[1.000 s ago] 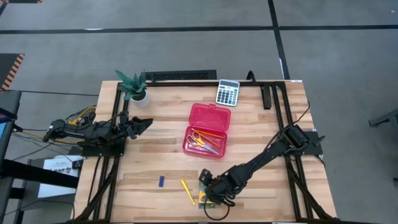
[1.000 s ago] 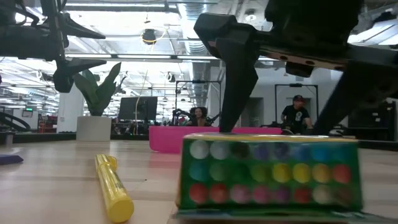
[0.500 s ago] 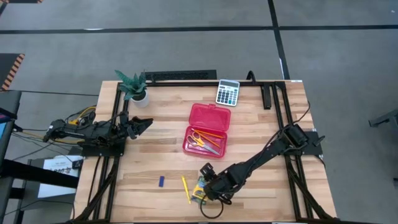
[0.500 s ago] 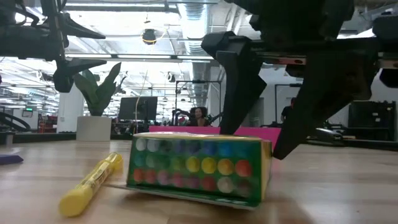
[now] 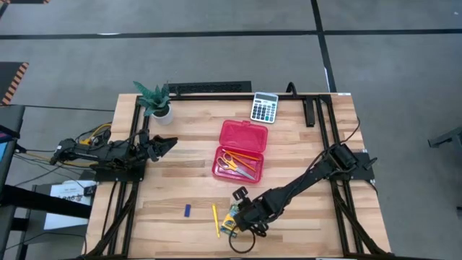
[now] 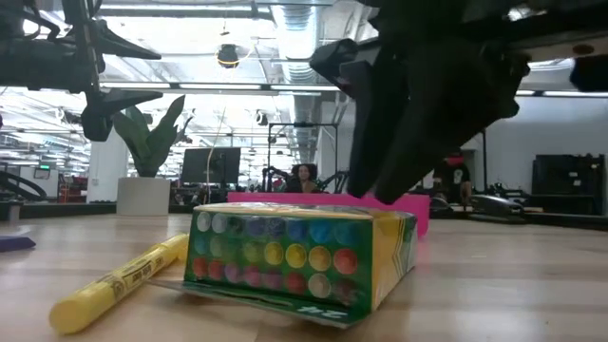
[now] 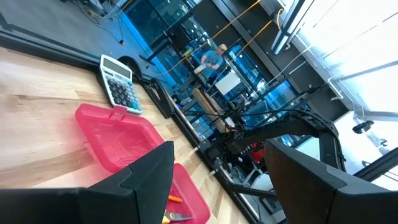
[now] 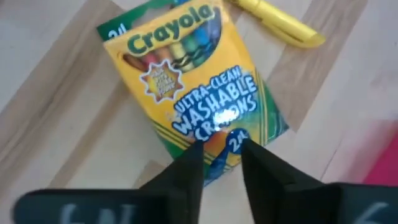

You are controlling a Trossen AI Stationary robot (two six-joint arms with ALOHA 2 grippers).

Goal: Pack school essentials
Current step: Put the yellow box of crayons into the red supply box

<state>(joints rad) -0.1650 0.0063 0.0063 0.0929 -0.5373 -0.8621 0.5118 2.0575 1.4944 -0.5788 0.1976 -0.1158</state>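
Observation:
The crayon box's printed top is under both fingers of my right gripper, so I should open them, turn and pinch the crayon box's end (image 8: 268,141) near the red case.
The green-yellow crayon box (image 5: 230,223) (image 8: 193,81) lies flat near the table's near edge, on its loose flap (image 6: 237,296). My right gripper (image 5: 237,215) (image 8: 219,148) stands over it with its fingers drawn almost together. The yellow stick (image 5: 215,219) (image 6: 119,282) lies against the box's left side. The tiny blue piece (image 5: 187,210) lies farther left. Scissors and orange pencils (image 5: 238,160) lie inside the open red case (image 5: 242,134). My left gripper (image 5: 170,142) (image 7: 217,155) waits open at the table's left edge. My right gripper comes from above, pointing down, and its nearly closed fingertips (image 8: 193,152) hover just above the crayon box's printed top face at the end marked 24 (image 8: 233,138). Nothing shows between the fingers. The box stays on the table, slightly tilted on its flap.
A grey calculator (image 5: 264,107) lies at the far edge and a small potted plant (image 5: 155,100) at the far left corner. Bare wood lies between the blue piece and the left arm, and to the right of the case.
My right gripper has moved toward the table's left and its fingers have drawn together. The crayon box has slid left with it and turned. The box has pushed the yellow stick, which has swung to a new angle.

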